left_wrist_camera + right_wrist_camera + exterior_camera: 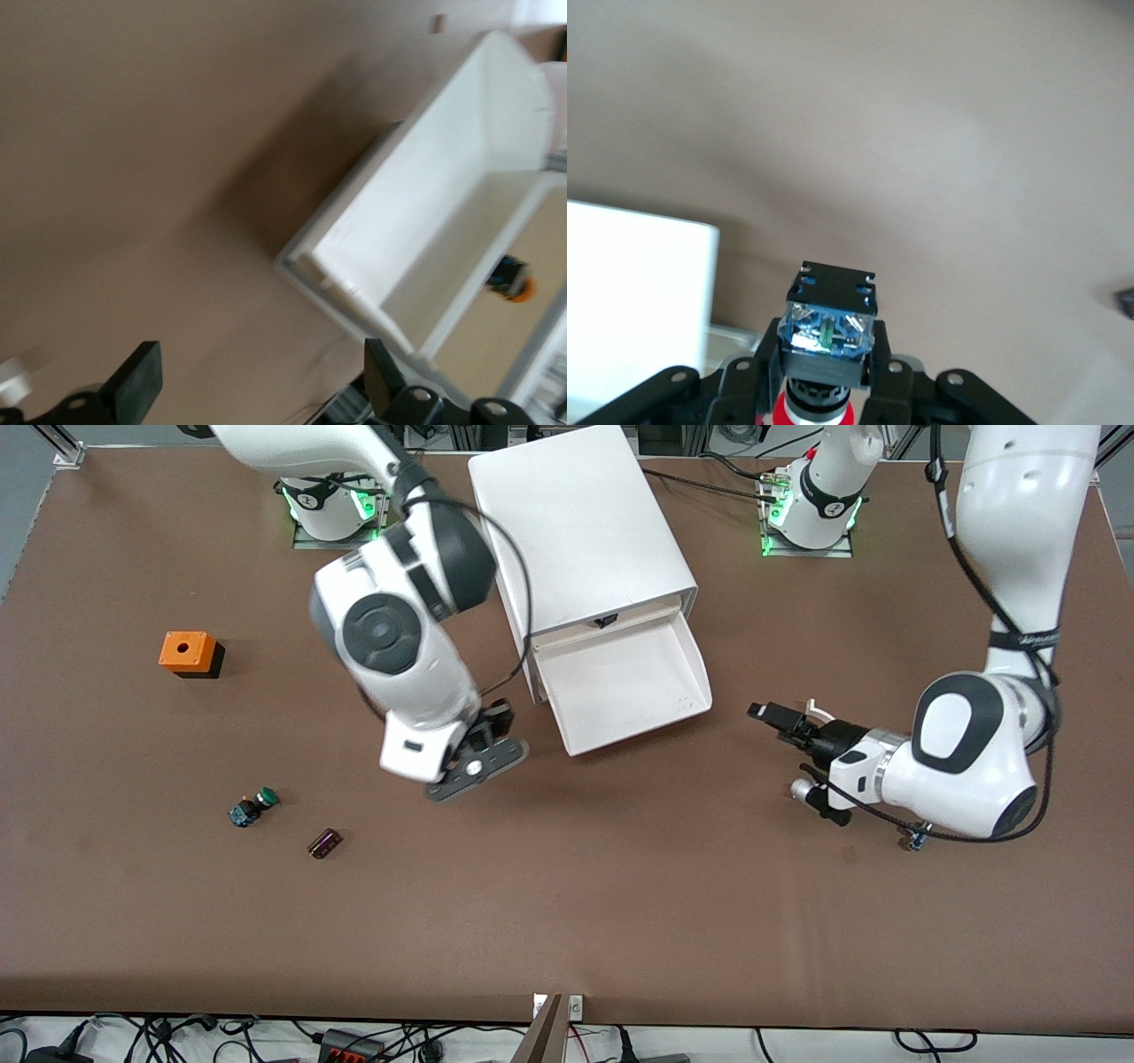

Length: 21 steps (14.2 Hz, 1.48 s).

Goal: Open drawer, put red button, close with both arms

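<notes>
My right gripper will let go of the red button inside the open drawer's white tray (622,711), close to the outer front side of the tray. The button is now beside the open drawer.
The drawer (633,682) is pulled out of the white cabinet (576,522), below the top drawer with the black tab, and its tray looks empty. It also shows in the left wrist view (443,221). My right gripper (827,359) is shut on the red button (828,323), with the red cap down between the fingers and the blue-black body sticking out. In the front view this gripper (478,760) hangs over the table beside the open drawer, toward the right arm's end, and the button is hidden. My left gripper (769,716) is open and empty, low over the table beside the drawer, toward the left arm's end; the left wrist view (257,390) shows it too.
A green-capped switch (255,806) and a small dark part (324,843) lie on the table toward the right arm's end, nearer the front camera. An orange box (189,653) stands farther from it. A small blue part (914,839) lies under the left arm.
</notes>
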Each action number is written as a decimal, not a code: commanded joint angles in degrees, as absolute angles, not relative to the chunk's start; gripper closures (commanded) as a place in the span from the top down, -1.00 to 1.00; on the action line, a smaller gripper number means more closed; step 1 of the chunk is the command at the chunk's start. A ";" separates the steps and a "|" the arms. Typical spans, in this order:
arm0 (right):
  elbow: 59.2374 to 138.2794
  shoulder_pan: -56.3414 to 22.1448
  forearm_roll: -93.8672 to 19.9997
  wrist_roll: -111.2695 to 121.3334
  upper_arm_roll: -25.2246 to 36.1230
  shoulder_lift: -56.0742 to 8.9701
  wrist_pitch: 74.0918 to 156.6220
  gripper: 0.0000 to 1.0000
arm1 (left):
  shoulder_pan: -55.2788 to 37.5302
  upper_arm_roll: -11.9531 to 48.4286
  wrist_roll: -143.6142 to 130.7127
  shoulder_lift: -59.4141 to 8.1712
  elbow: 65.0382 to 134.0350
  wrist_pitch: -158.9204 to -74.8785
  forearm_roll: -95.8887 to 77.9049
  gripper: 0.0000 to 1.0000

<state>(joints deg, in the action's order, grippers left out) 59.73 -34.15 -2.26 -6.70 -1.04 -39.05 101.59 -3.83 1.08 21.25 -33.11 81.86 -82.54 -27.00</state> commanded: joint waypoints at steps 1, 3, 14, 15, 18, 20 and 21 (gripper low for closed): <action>58.71 -37.17 -2.90 -11.68 -0.97 -39.90 104.23 -1.00 | -3.78 0.70 19.16 -29.63 82.71 -82.70 -14.38 1.00; 58.71 -40.24 -2.90 -16.06 -0.97 -40.86 106.25 -1.00 | -3.26 0.44 18.72 -28.48 82.01 -82.97 -4.79 1.00; 58.71 -47.90 -2.90 -20.92 -0.97 -47.89 113.20 -1.00 | -2.37 0.44 14.41 -28.92 80.16 -82.97 0.79 1.00; 58.71 -47.90 -2.90 -20.83 -0.97 -48.25 113.46 -1.00 | -2.46 0.53 14.41 -28.92 80.16 -82.97 0.79 1.00; 58.71 -48.34 -2.90 -20.83 -0.97 -48.95 114.43 -1.00 | -2.55 0.53 14.41 -28.92 80.16 -82.97 0.79 1.00; 58.71 -48.43 -2.90 -20.92 -0.97 -49.31 114.52 -0.90 | -2.55 0.53 14.41 -29.00 80.16 -83.06 0.79 1.00; 58.62 -48.43 -2.90 -21.44 -1.05 -49.31 114.52 -0.01 | -2.55 0.53 14.41 -29.00 80.16 -83.06 0.79 1.00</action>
<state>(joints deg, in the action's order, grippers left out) 59.79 -47.91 -2.31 -20.21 -1.24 -48.63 114.36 -2.45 0.14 14.96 -28.98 80.60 -82.96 -0.84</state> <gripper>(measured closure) 0.595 0.000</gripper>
